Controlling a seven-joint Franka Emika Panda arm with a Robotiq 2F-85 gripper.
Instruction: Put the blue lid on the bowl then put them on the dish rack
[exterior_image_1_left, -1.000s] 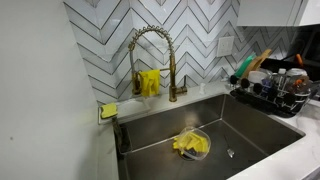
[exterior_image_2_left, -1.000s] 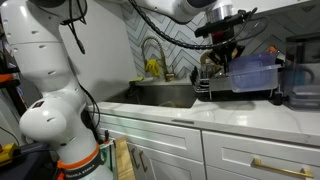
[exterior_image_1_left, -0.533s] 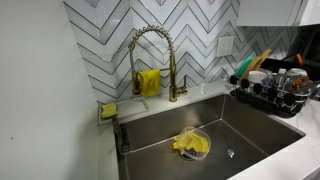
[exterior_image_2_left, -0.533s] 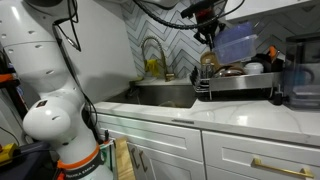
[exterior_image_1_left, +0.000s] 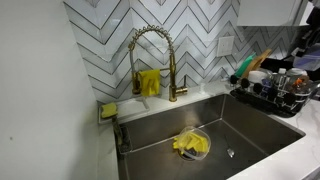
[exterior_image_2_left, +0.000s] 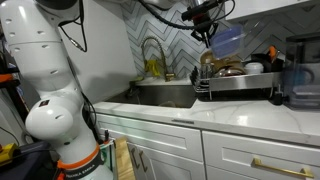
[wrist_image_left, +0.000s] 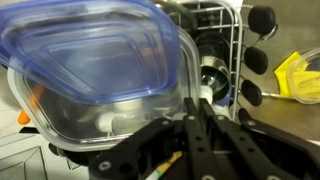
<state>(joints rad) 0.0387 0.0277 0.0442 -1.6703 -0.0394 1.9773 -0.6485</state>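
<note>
Next, I release the clear tub with the blue lid over it on top of the dish rack (exterior_image_1_left: 298, 71), beside the metal cup.
My gripper (exterior_image_2_left: 208, 28) is shut on the edge of a clear tub under the blue lid (exterior_image_2_left: 228, 41), a translucent blue-purple piece, and holds it in the air above the black wire dish rack (exterior_image_2_left: 236, 88). In the wrist view the lid (wrist_image_left: 90, 50) fills the upper left, with my closed fingers (wrist_image_left: 190, 108) pinching the rim of the tub beneath it. The rack's wires (wrist_image_left: 236, 50) and dishes show beyond it. The clear bowl (exterior_image_1_left: 191, 144) lies in the steel sink with a yellow cloth in it. It also shows at the right edge of the wrist view (wrist_image_left: 300, 78).
The dish rack (exterior_image_1_left: 270, 97) stands right of the sink basin (exterior_image_1_left: 250, 135), loaded with dishes and green-handled and wooden utensils. A gold spring faucet (exterior_image_1_left: 150, 60) with a yellow cloth rises behind the sink. A yellow sponge (exterior_image_1_left: 108, 111) sits at the sink's left corner.
The gripper has risen from rack level with the clear tub in it and moved a little toward the sink. The bowl in the sink has not moved.
</note>
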